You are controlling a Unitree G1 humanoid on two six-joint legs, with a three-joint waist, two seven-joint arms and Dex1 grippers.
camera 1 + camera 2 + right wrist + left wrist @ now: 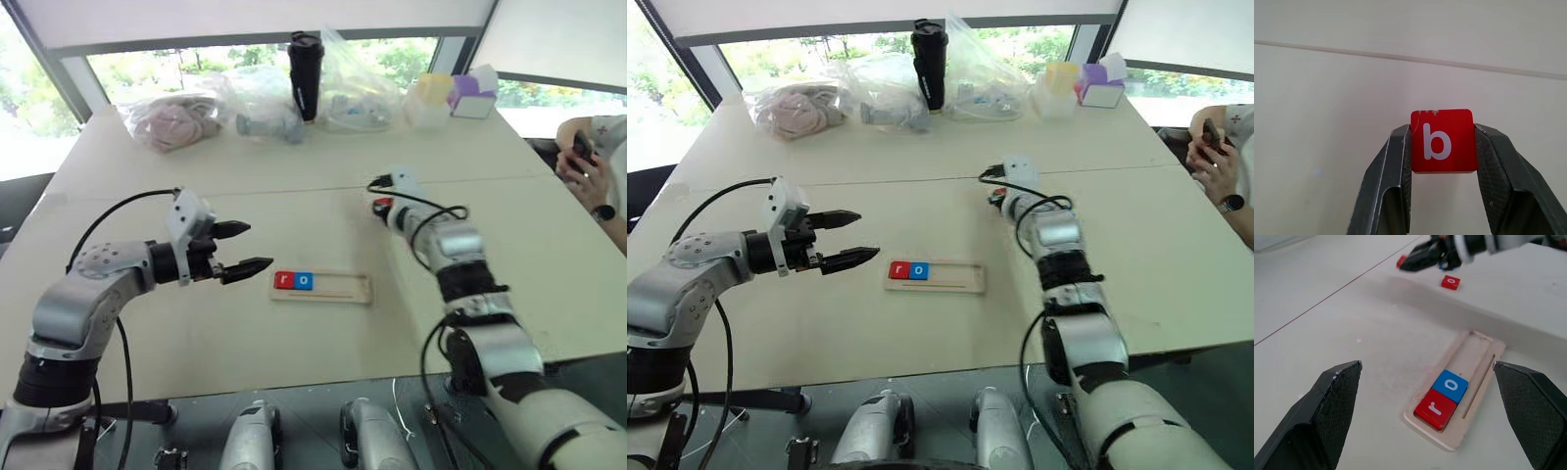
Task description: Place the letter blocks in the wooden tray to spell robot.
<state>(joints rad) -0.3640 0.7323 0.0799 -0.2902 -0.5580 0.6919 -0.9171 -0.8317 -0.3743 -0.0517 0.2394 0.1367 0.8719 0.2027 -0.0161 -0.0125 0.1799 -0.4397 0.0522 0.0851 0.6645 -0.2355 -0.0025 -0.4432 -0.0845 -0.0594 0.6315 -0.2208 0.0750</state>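
Observation:
My right gripper will let the red "b" block go on the table [408,288] next to the empty end of the wooden tray.
The wooden tray [338,288] lies mid-table with a red "r" block [284,280] and a blue "o" block [304,281] side by side at its left end. My right gripper [1442,142] is shut on a red "b" block [1442,140] and holds it above the table, beyond the tray's right end. A red "o" block [1450,282] lies flat on the table near that gripper. My left gripper [260,247] hovers open just left of the tray, with nothing between its fingers.
A black bottle [306,75], plastic bags [176,119] and small boxes [472,96] line the far table edge. A person holding a phone [586,149] sits at the right. A seam [294,186] crosses the table beyond the tray.

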